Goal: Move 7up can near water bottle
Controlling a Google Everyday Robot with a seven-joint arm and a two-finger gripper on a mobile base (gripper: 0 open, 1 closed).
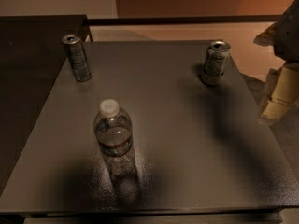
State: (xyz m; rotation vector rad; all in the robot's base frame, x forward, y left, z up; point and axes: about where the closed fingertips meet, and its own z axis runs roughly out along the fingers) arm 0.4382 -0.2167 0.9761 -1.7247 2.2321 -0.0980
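My gripper is to go to the 7up can next and close on its upper half (217, 57), just below the can's silver top.
The 7up can (215, 63), silvery-white and green with a silver top, stands upright at the table's back right. The water bottle (115, 140), clear with a white cap and a dark label band, stands upright at the front centre, well apart from the can. My gripper (281, 93) shows as pale parts at the right edge of the view. It is beyond the table's right side, to the right of the 7up can and apart from it. It holds nothing that I can see.
A slimmer, taller dark-silver can (77, 58) stands at the table's back left. The grey table (187, 139) ends close to the bottle at the front. A darker table (28, 69) adjoins it on the left.
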